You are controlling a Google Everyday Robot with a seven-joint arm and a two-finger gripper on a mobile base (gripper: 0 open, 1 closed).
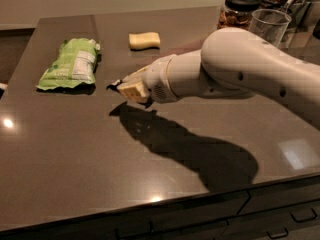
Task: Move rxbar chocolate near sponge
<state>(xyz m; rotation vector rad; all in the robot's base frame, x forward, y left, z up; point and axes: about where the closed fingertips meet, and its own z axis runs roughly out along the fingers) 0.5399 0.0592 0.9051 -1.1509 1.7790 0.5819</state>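
Note:
Next, my gripper releases the rxbar chocolate on the countertop (163, 54) by the near corner of the sponge, on the side toward the jar.
My gripper (125, 88) hangs above the middle of the dark countertop (75, 149), at the end of my white arm that reaches in from the right. It is shut on the rxbar chocolate (115, 85), of which only a black crimped end sticks out at the left of the fingers; the bar is lifted off the surface. The sponge (144, 40), a pale yellow block, lies flat at the back of the counter, beyond the gripper and a little to its right.
A green bag (71, 64) lies flat at the left. A dark-lidded jar (237, 10) and a clear plastic cup (269, 26) stand at the back right. The counter's front edge runs along the bottom, above drawers.

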